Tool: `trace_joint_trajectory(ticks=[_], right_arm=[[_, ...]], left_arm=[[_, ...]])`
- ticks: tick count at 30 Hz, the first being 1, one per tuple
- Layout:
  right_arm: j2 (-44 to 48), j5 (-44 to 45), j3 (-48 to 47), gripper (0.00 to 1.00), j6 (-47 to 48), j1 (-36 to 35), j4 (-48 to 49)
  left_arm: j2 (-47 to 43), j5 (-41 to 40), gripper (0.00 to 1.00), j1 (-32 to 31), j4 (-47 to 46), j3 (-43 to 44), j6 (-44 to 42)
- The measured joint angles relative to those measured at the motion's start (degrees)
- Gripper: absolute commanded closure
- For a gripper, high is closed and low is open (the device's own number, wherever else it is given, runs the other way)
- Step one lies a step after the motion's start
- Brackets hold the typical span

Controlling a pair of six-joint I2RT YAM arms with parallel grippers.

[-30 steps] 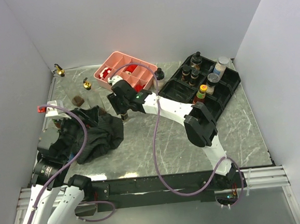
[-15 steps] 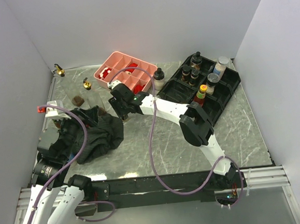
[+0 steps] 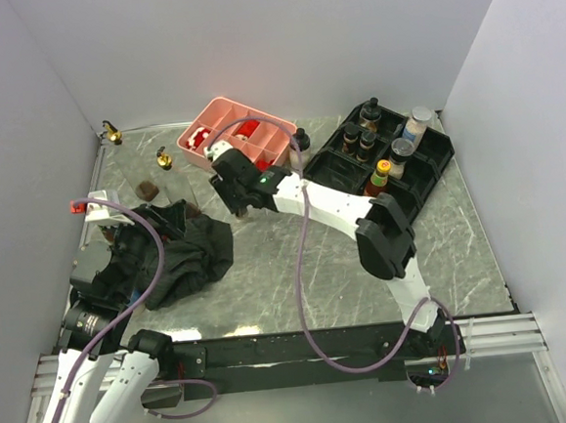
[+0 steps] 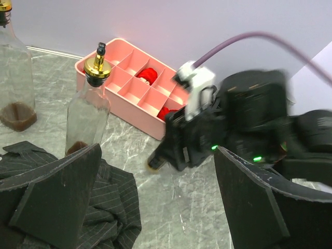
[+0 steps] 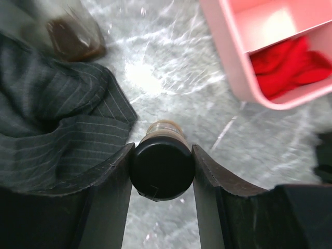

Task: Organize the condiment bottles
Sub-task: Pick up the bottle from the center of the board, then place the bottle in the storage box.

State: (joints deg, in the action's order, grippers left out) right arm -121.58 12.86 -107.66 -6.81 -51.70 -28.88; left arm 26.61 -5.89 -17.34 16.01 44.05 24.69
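The black-lidded jar will leave my right gripper in the black rack (image 3: 356, 154), just in front of the small dark jars.
My right gripper (image 5: 162, 171) is shut on a black-lidded jar (image 5: 162, 165) with a tan body and holds it just above the marble table, between the black cloth and the pink tray. In the top view that gripper (image 3: 239, 211) sits mid-table, and the left wrist view shows the jar's bottom end (image 4: 154, 164). My left gripper (image 4: 155, 207) is open and empty over the black cloth (image 3: 184, 258). Two tall clear gold-spouted bottles (image 3: 166, 164) (image 3: 112, 134) stand at the back left. Several bottles, one a red-and-yellow-capped sauce bottle (image 3: 381, 176), stand in the black rack (image 3: 435, 172).
The pink compartment tray (image 3: 218, 112) with red pieces stands at the back centre. A black-lidded bottle (image 3: 301, 138) stands between it and the rack. White walls close in the left, back and right sides. The right arm's purple cable loops over the table's middle.
My right gripper has just closed on the jar and shifted slightly right with it, and its arm now partly covers the bottle beside the pink tray. The left arm has not moved.
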Motion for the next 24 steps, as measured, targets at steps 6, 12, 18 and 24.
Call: trace_joint_trajectory(ticks=[6, 12, 18, 24], right_arm=[[7.1, 0.4, 0.0, 0.69, 1.0, 2.6, -1.9], [14.4, 1.6, 3.6, 0.7, 0.7, 13.0, -2.0], [17.3, 3.1, 8.8, 0.71, 0.7, 22.2, -3.0], [17.2, 3.8, 9.2, 0.72, 0.8, 28.9, -3.3]], left_arm=[[0.0, 0.0, 0.04, 0.0, 0.0, 0.0, 0.0], [0.0, 0.0, 0.04, 0.0, 0.0, 0.0, 0.0], [0.0, 0.0, 0.04, 0.0, 0.0, 0.0, 0.0], [-0.3, 0.0, 0.04, 0.0, 0.0, 0.0, 0.0]])
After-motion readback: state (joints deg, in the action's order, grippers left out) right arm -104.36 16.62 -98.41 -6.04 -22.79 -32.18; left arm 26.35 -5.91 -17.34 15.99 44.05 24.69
